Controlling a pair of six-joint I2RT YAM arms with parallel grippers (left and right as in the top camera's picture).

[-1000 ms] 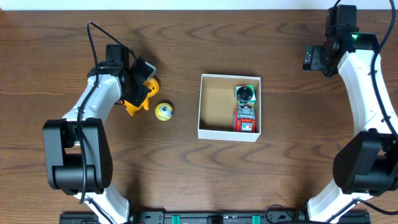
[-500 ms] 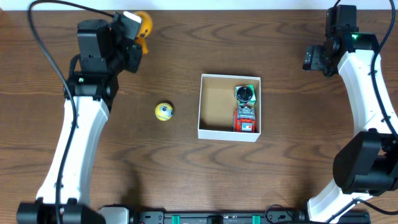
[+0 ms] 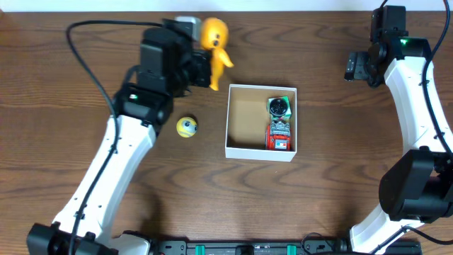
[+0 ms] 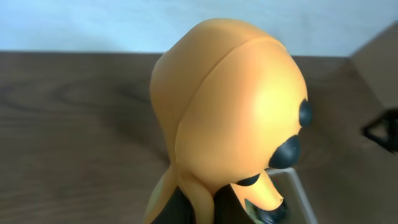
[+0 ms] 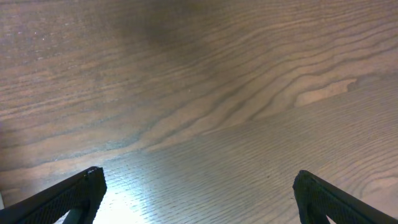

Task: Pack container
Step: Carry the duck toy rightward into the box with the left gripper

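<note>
Next, my left gripper lets go of the orange figure toy in the container, on the container's empty bottom beside the red toy (image 3: pixel 252 124).
The container (image 3: pixel 244 124) is a white-walled square box with a brown inside, at the table's middle. A round dark toy (image 3: pixel 279 107) and a red toy (image 3: pixel 279 136) lie along its right side. My left gripper (image 3: pixel 204 69) is shut on an orange figure toy (image 3: pixel 214 39), held in the air just beyond the container's upper-left corner. In the left wrist view the orange toy (image 4: pixel 230 106) fills the picture, with the left gripper (image 4: pixel 214 210) dark at its base. My right gripper (image 3: pixel 357 67) stands open and holds nothing at the far right; its wrist view shows the gripper (image 5: pixel 199 199) over bare wood.
A small yellow ball (image 3: pixel 186 127) with an eye lies on the table left of the container, under my left arm. The table's far edge runs close behind the orange toy.
My left arm has lifted the orange toy from the table beside the yellow ball and swung it up and to the right, toward the container. The right arm has not moved.
</note>
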